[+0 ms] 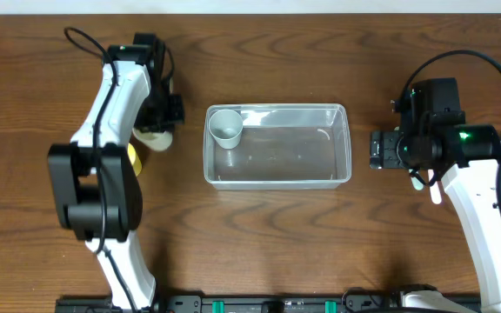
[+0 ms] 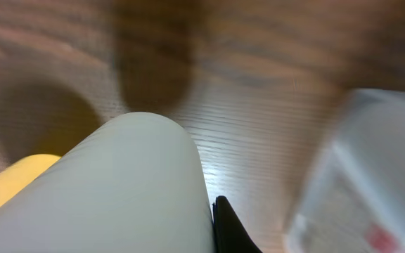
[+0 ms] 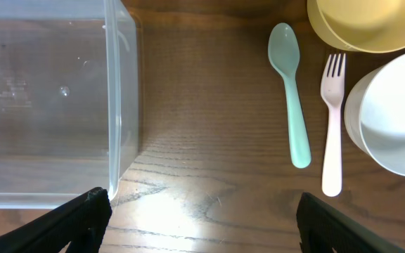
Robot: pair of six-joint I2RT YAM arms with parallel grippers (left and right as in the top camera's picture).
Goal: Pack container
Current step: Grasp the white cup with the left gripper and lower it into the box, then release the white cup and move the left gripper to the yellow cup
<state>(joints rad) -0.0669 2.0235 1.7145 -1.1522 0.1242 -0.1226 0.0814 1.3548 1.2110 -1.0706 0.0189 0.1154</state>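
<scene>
My left gripper is going to put the white cup, now held beside the container, down inside the container [image 1: 228, 165] just in front of the small grey-white cup.
The clear rectangular container [image 1: 277, 169] lies in the middle of the table, with a small grey-white cup [image 1: 227, 127] in its back left corner. My left gripper [image 1: 160, 120] is left of the container. It is shut on a white cup [image 2: 132, 190] that fills the left wrist view, with one black finger [image 2: 232, 228] pressed against its side. My right gripper [image 1: 379, 149] is open and empty just right of the container. In the right wrist view its fingers [image 3: 202, 223] straddle bare table beside the container's wall [image 3: 121, 105].
A yellow cup [image 1: 134, 158] sits by the left arm and also shows in the left wrist view [image 2: 9, 184]. Right of the container lie a mint spoon [image 3: 292, 98], a pale pink fork [image 3: 332, 123], a yellow bowl [image 3: 371, 24] and a white bowl [image 3: 396, 116].
</scene>
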